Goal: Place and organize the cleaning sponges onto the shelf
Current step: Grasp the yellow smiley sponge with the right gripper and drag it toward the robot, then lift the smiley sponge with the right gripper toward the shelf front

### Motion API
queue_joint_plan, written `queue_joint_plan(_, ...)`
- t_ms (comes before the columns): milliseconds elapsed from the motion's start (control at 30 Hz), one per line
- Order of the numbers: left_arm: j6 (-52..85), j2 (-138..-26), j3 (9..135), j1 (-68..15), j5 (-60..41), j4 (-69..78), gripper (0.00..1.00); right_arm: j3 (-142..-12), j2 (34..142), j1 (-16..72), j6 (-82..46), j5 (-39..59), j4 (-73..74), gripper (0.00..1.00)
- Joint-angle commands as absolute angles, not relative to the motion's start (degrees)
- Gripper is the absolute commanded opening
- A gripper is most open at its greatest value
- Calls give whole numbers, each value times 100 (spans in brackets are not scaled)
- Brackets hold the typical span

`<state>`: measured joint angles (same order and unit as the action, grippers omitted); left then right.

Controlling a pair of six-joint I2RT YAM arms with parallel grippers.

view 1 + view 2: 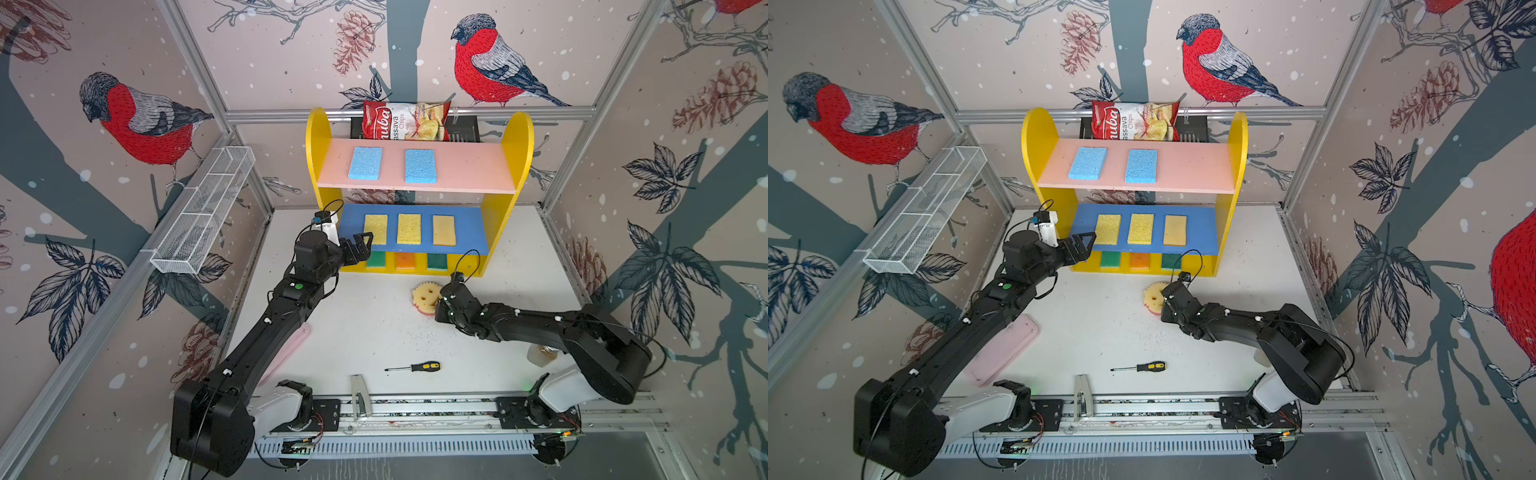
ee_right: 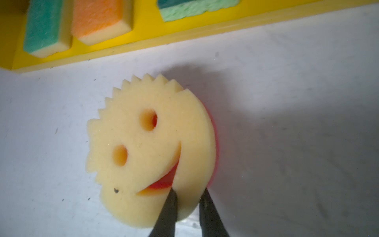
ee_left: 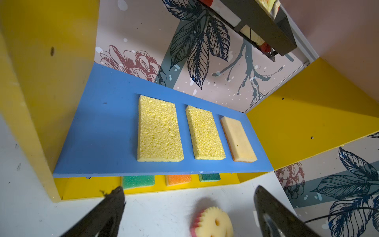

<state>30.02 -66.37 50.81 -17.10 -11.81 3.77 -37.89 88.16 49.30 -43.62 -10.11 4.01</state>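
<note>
My right gripper holds the round smiley-face sponge. Next, my left gripper should close on the jagged edge (image 1: pixel 416 304) (image 3: pixel 195 232) beside an eye hole of that sponge.
The round yellow smiley-face sponge (image 1: pixel 423 296) (image 2: pixel 147 147), pink underneath, lies on the white table in front of the shelf (image 1: pixel 315 141). My right gripper (image 2: pixel 188 192) (image 1: pixel 439 306) is shut on its rim, one finger in the mouth slit. Two light blue sponges (image 1: pixel 365 163) lie on the pink board, three yellow ones (image 3: pixel 159 129) on the blue board, and green and orange ones (image 3: pixel 178 179) on the yellow base. Held wide open with nothing in it, my left gripper (image 3: pixel 189 188) (image 1: pixel 360 246) hovers by the blue board's left front corner.
A chips bag (image 1: pixel 405 120) sits in a black basket (image 1: pixel 465 124) behind the shelf. A white wire tray (image 1: pixel 203 212) hangs on the left wall. A screwdriver (image 1: pixel 415 367), a pink flat tray (image 1: pixel 1005 349) and a jar (image 1: pixel 540 353) lie toward the table's front.
</note>
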Motion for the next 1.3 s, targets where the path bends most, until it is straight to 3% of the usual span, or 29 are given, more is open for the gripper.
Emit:
queue_joint_plan(0, 3039, -6638, 5058, -1710, -1247, 561, 97, -4095, 9044, 5233, -4256, -1012, 405, 20)
queue_joint_plan(133, 3043, -6675, 5011, -1712, -1208, 554, 97, -4476, 9316, 5494, -3803, -717, 773, 22)
queue_joint_plan(300, 3006, -6731, 5014, -1710, -1189, 547, 97, -4848, 9622, 5620, -3269, 109, 997, 35)
queue_joint_plan(867, 2990, -6805, 4976, -1706, -1172, 569, 97, -4926, 9386, 4961, -3098, -66, 634, 69)
queue_joint_plan(1133, 3021, -6794, 4952, -1712, -1169, 562, 97, -5365, 10333, 4974, -3254, 286, 475, 71)
queue_joint_plan(1267, 3007, -6810, 5002, -1712, -1147, 532, 97, -5553, 10642, 4999, -3329, 469, 556, 63)
